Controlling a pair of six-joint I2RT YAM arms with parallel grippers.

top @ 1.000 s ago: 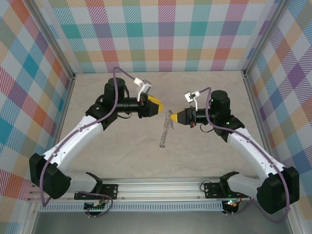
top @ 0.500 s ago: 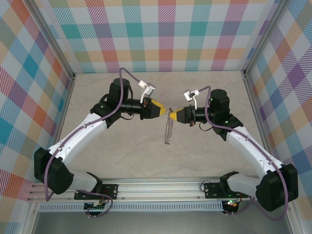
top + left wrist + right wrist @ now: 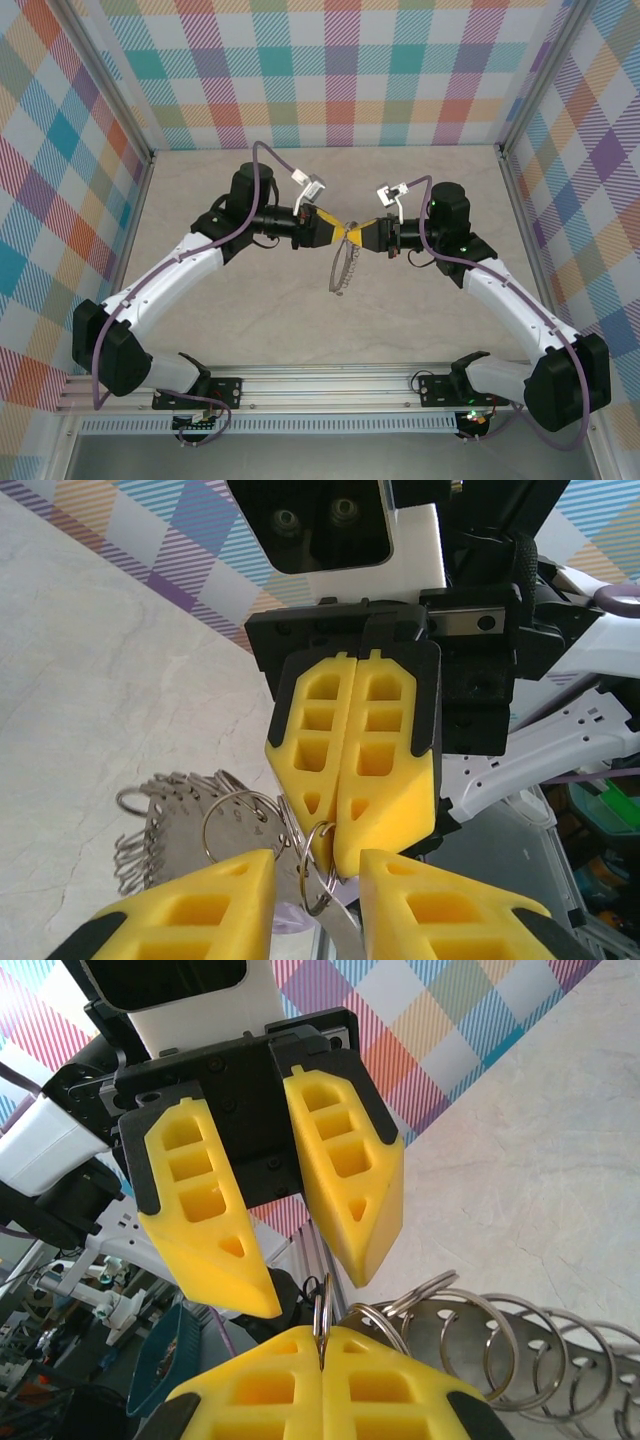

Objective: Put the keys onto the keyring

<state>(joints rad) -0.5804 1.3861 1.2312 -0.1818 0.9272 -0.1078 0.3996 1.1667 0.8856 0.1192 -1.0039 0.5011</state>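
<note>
The small loop above the lilac tag [image 3: 292, 918] is held in my right gripper, so next my left gripper takes that loop, freeing my right gripper to grab the tag.
The keyring [image 3: 341, 270] is a silvery hoop lined with small wire loops, and it hangs above the table from my right gripper [image 3: 362, 233]. That gripper [image 3: 322, 1335] is shut on one small loop at the hoop's rim [image 3: 520, 1345]. My left gripper [image 3: 340, 228] meets it tip to tip. In the left wrist view my left gripper [image 3: 318, 860] is open, its fingers on either side of that pinched loop, and the hoop [image 3: 180, 815] lies to the left. A pale lilac tag of the keys [image 3: 289, 918] peeks out low between the left fingers, beside a thin metal strip. Whether it is gripped is hidden.
Checked walls close in the beige table [image 3: 250, 310] on three sides. A metal rail [image 3: 320, 385] carrying both arm bases runs along the near edge. Both arms reach inward and meet at the middle of the table.
My left gripper has moved right until its tips reach the right gripper's tips, and its jaws have narrowed. The right gripper has stayed put, shut on the loop, and the hanging hoop barely shifted.
</note>
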